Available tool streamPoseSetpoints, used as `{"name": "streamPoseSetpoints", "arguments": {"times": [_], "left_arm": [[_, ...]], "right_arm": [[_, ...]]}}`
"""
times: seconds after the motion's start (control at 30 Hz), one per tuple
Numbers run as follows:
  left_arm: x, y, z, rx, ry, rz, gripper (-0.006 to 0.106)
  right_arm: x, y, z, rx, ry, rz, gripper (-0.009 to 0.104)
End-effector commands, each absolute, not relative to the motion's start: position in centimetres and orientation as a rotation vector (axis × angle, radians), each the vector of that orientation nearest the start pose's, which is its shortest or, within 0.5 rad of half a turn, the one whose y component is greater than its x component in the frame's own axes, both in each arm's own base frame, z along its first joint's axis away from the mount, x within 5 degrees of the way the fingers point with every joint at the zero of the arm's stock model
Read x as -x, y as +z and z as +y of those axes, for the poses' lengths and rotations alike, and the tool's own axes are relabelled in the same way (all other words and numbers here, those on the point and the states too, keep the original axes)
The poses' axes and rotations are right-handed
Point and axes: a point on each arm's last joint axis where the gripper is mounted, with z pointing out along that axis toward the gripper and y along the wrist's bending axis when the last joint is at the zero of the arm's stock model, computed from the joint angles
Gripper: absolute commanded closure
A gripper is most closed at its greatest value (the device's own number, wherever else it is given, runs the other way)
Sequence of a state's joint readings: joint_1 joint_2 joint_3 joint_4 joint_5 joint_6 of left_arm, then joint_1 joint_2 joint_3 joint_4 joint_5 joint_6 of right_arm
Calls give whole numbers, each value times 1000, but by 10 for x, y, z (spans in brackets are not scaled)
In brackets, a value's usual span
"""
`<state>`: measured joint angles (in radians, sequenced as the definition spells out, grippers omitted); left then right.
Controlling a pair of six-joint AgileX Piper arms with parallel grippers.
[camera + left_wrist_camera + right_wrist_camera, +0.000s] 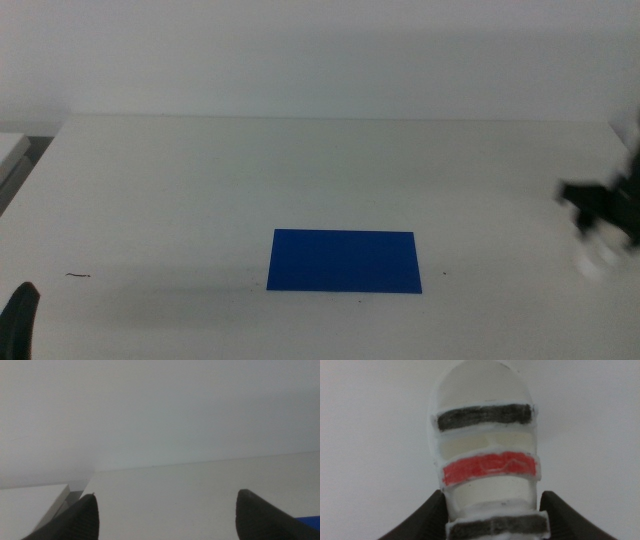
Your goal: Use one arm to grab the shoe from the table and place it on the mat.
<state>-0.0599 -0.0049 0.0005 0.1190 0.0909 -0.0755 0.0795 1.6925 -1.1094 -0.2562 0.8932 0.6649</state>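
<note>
The robot's right gripper will release the white shoe on the middle of the deep blue mat [340,261], so that the shoe lies along the mat's length.
The white shoe [485,435], with dark grey and red straps, sits between the jaws of my right gripper [492,505]; the jaws press on both sides of its heel end. In the middle view the right gripper [603,225] and the shoe [598,258] are blurred at the far right edge of the table [200,180]. The deep blue mat [344,261] lies flat in the middle front, well to the left of the shoe. My left gripper [20,320] waits at the bottom left corner, with its jaws wide apart and empty [165,515].
A thin dark speck [78,275] lies on the table at the front left. A corner of the mat [310,521] shows in the left wrist view. A white wall stands behind the table's far edge.
</note>
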Motion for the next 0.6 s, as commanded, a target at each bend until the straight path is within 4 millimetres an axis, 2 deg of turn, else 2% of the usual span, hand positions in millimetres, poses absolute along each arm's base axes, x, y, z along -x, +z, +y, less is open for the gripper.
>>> {"name": "streamPoseSetpoints", "arguments": {"times": [0.0, 0.07, 0.13, 0.23, 0.33, 0.43, 0.57], "left_arm": [[-56, 206, -2, -68, -6, 1567, 7], [-56, 206, -2, -68, -6, 1567, 7], [-56, 206, -2, -68, -6, 1567, 7], [-56, 206, -2, -68, -6, 1567, 7], [-56, 206, -2, -68, -6, 1567, 7], [-56, 206, -2, -68, -6, 1567, 7], [-56, 206, -2, -68, -6, 1567, 7]], "right_arm": [[-331, 236, 50, -486, -120, 2789, 94], [-345, 249, 90, -398, -43, 2761, 94], [-355, 250, 134, -310, 7, 2770, 94], [-362, 244, 191, -211, 52, 2799, 94], [-361, 232, 237, -113, 83, 2840, 94], [-353, 222, 267, -83, 108, 2864, 94], [-344, 211, 280, -25, 96, 2900, 94]]}}
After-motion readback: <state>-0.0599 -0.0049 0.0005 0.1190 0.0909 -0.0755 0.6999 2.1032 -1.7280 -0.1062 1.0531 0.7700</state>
